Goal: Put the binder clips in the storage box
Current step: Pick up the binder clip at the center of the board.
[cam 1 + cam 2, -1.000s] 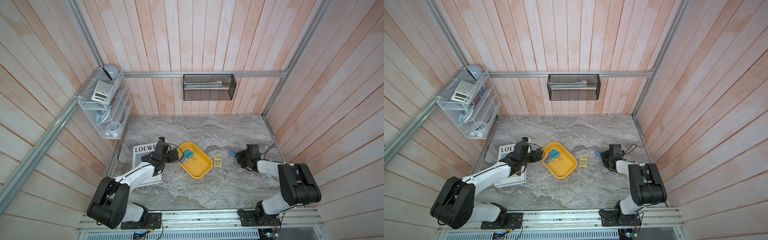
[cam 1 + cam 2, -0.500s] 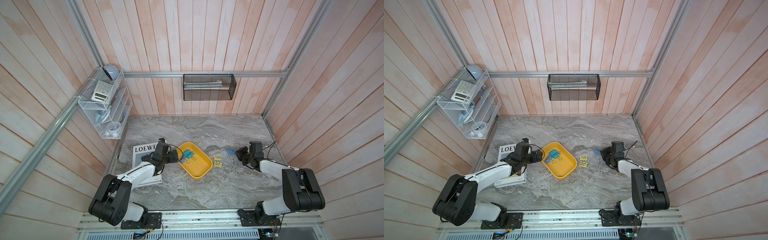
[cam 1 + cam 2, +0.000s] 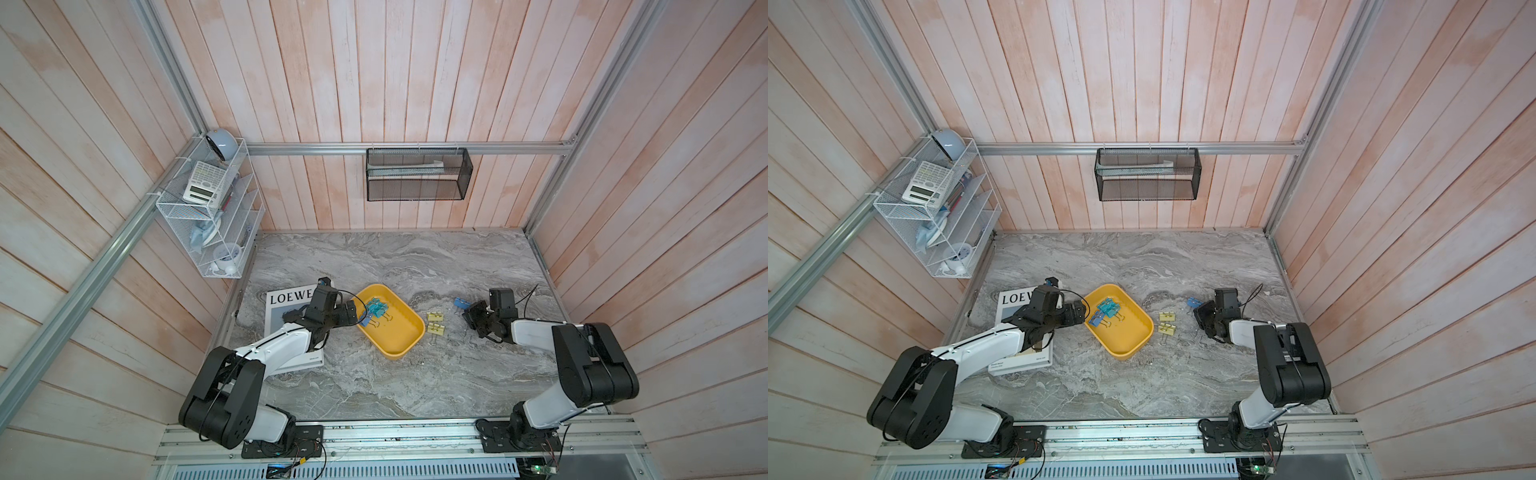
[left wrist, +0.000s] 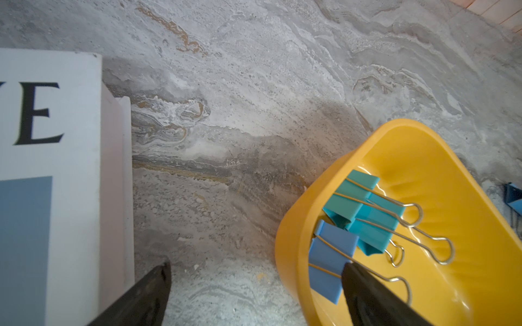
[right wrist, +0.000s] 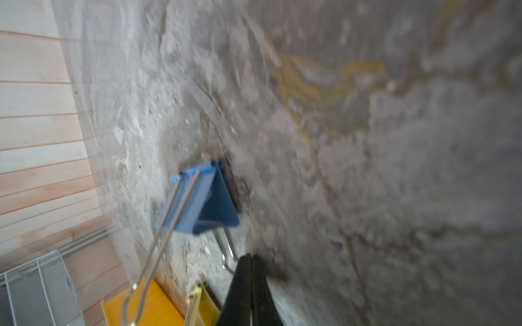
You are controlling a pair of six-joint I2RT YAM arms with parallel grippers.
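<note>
The shut fingers of my right gripper meet only the loop end of the tilted blue clip's wire handle, so next I open them and grip farther (image 5: 224,240) along, closer to the clip's body.
The storage box (image 3: 409,340) (image 3: 1130,338), a mustard-yellow tray, lies mid-table and holds two teal binder clips (image 3: 377,308) (image 4: 364,214) and a blue one (image 3: 365,320) (image 4: 330,256). My left gripper (image 3: 355,318) (image 4: 255,271) is open at the tray's left end, one finger over the blue clip. Two pale yellow clips (image 3: 435,323) (image 3: 1167,323) lie just right of the tray. Farther right, a second blue clip (image 3: 459,302) (image 5: 203,197) stands tilted on the table. My right gripper (image 3: 467,312) (image 5: 250,258) is shut, with that clip's wire handle running in at its fingertips.
A white LOEWE magazine (image 3: 286,307) lies under my left arm, left of the tray. A white wire rack (image 3: 208,216) hangs on the left wall and a black mesh basket (image 3: 417,174) on the back wall. Wood walls close in the table's sides.
The right gripper has shifted slightly back and forth, and the blue clip at its tip has shifted and tilted with it. The left arm has stayed still and open.
</note>
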